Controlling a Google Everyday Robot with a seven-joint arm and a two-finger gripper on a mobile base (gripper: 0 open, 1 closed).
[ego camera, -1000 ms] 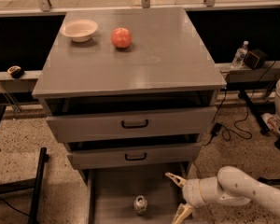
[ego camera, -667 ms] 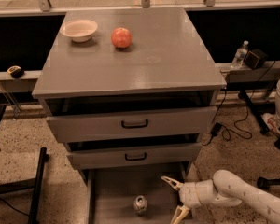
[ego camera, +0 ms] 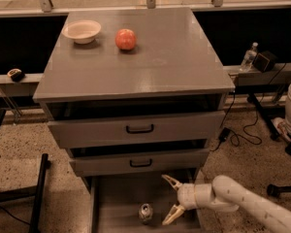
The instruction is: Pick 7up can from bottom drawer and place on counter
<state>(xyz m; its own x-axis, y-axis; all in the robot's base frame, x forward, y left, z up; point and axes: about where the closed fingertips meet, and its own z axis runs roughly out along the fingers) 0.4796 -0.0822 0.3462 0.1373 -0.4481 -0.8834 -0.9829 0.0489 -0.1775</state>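
Note:
The 7up can's upper side (ego camera: 146, 213), just below its silver top, is the spot my gripper will go to next, and it should close there.
The 7up can (ego camera: 145, 213) stands upright in the open bottom drawer (ego camera: 117, 198), near its front middle; only its silver top and part of its side show. My gripper (ego camera: 167, 201) is open, its two pale fingers spread apart, and it sits inside the drawer just right of the can, a short gap away, pointing left. The white arm reaches in from the lower right. The counter (ego camera: 169, 57) is the grey top of the cabinet, above the drawers.
A white bowl (ego camera: 82, 31) and a red-orange apple (ego camera: 126, 39) sit on the counter's back left. Two drawers with black handles (ego camera: 139, 129) stand slightly open above the bottom drawer. A bottle (ego camera: 249, 57) stands on a ledge and cables lie on the floor at right.
The gripper has moved left inside the bottom drawer, closer to the can, still open. The can has not moved.

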